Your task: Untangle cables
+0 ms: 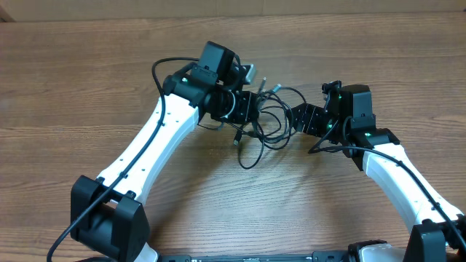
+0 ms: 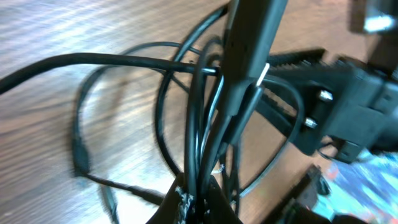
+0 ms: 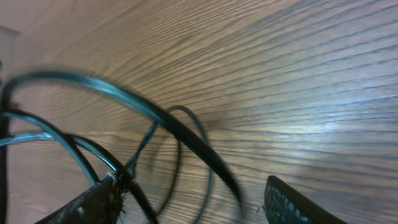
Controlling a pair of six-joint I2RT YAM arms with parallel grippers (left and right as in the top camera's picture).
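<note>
The robot's left gripper pinches several strands of cable together above the wood, so the right gripper should grab the cables' hanging loops (image 1: 288,118) and set the bundle down to spread it.
The cables (image 1: 268,122) are thin black cords in a tangled bundle of loops at the table's middle, between my two grippers. My left gripper (image 1: 253,109) is shut on several strands of the bundle; its wrist view shows the jaws (image 2: 200,202) pinching the cables (image 2: 198,124), which are lifted above the wood. A small plug (image 2: 79,155) hangs on one loop. My right gripper (image 1: 296,116) is at the bundle's right side. Its jaws (image 3: 193,186) are open, and loops of the cables (image 3: 155,115) cross in front of and between the fingers, one strand touching the left finger.
The table is brown wood (image 1: 87,65). The right gripper's black body (image 2: 339,81) shows close behind the strands in the left wrist view. Thicker black arm wires run along the left arm (image 1: 156,73) and the right arm (image 1: 324,145).
</note>
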